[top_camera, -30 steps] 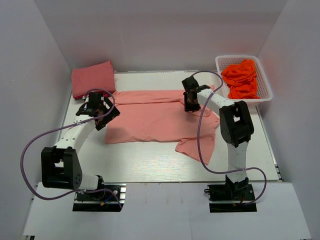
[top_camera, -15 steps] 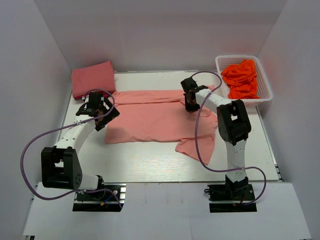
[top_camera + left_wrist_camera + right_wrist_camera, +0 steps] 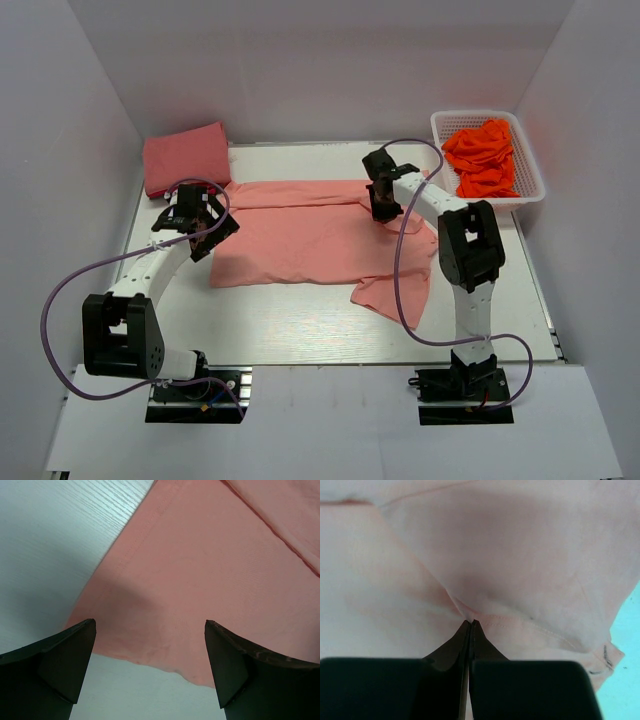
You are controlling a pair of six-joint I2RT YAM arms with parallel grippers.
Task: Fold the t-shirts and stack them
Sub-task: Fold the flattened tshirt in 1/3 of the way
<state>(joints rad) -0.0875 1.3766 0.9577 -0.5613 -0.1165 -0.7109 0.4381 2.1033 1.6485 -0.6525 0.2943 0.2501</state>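
I need to close my left gripper on the front hem corner [image 3: 213, 285] of the salmon pink t-shirt, the corner farther from the folded rose pink t-shirt.
A salmon pink t-shirt [image 3: 300, 235] lies spread on the white table, with one sleeve sticking out at the front right. A folded rose pink t-shirt [image 3: 185, 157] lies at the back left corner. My left gripper [image 3: 205, 232] is open and empty just above the spread shirt's left hem corner; in the left wrist view [image 3: 150, 665] the hem edge [image 3: 150, 660] runs between the fingers. My right gripper [image 3: 380, 208] is shut on a pinched fold of the salmon shirt near its back right part; the right wrist view [image 3: 471, 624] shows the cloth [image 3: 520, 555] bunched at the fingertips.
A white basket [image 3: 530, 190] at the back right holds crumpled orange clothes [image 3: 485, 158]. White walls close in the table on the left, back and right. Purple cables loop from both arms over the table's front part.
The right gripper has shifted very slightly toward the back while still pinching the salmon shirt. The left arm has not moved.
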